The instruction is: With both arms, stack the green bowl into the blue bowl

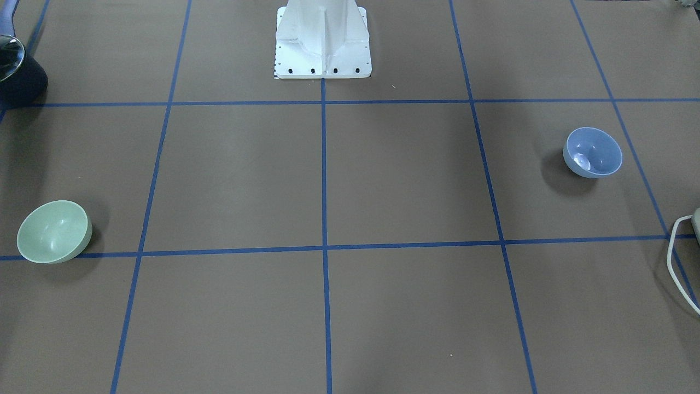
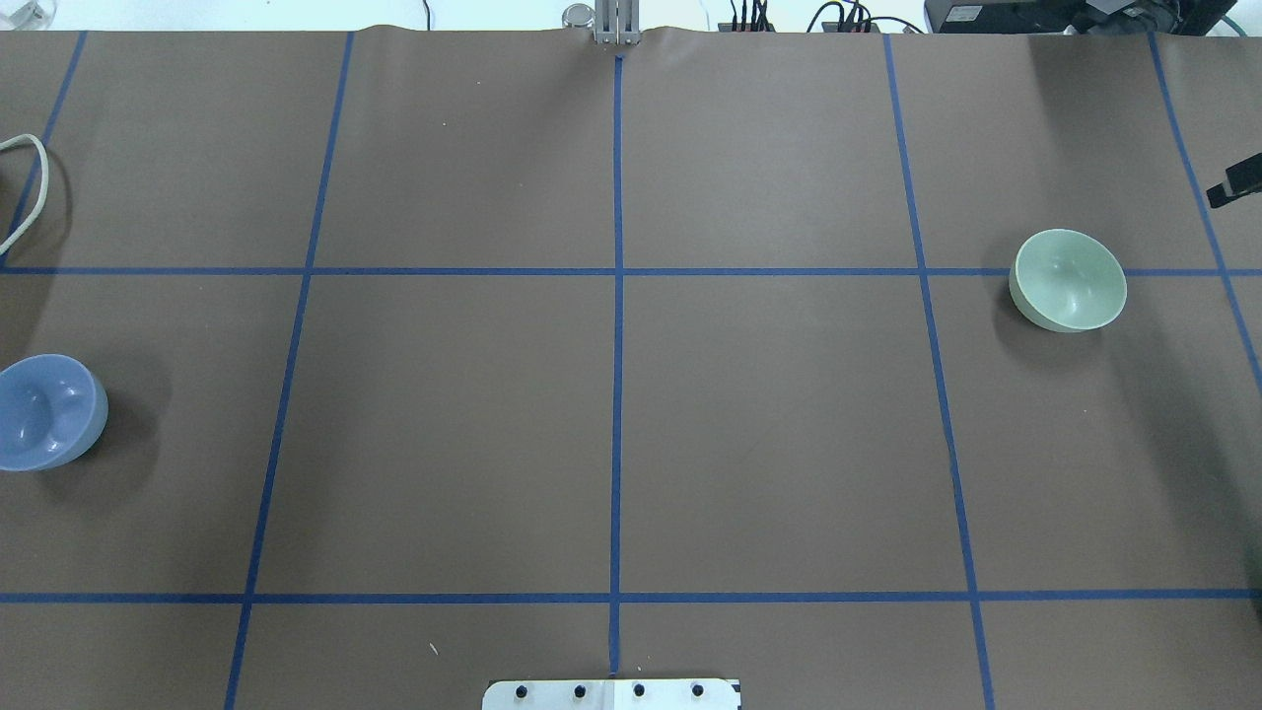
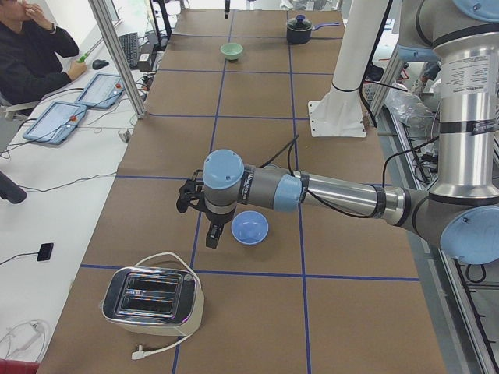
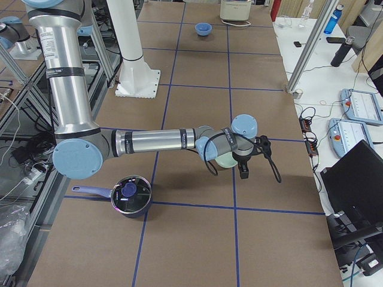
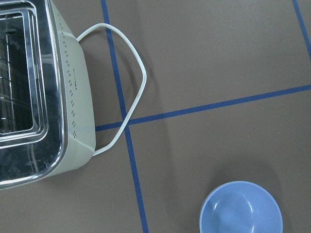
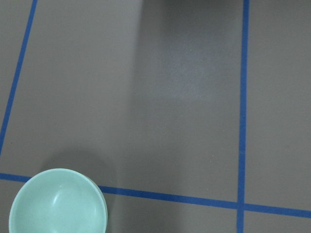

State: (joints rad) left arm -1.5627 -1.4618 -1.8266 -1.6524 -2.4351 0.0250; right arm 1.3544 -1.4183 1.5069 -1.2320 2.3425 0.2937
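My left gripper is to close on the toaster-side rim (image 1: 620,157) (image 5: 201,218) of the blue bowl.
The green bowl (image 1: 53,231) stands upright at the table's end on my right; it also shows in the overhead view (image 2: 1070,279) and the right wrist view (image 6: 57,203). The blue bowl (image 1: 593,152) stands upright far off at the opposite end (image 2: 44,411), and in the left wrist view (image 5: 241,208). My left gripper (image 3: 211,234) hangs just beside the blue bowl (image 3: 249,227). My right gripper (image 4: 244,170) hangs beside the green bowl (image 4: 226,161), which its wrist partly hides. Only a black tip of it (image 2: 1236,183) shows overhead. I cannot tell whether either gripper is open or shut.
A toaster (image 3: 152,296) with a white cord (image 5: 127,87) stands near the blue bowl. A dark lidded pot (image 4: 130,196) sits near the green bowl. The white pedestal (image 1: 322,44) stands mid-table at my side. An operator (image 3: 31,54) sits beyond the table's far edge.
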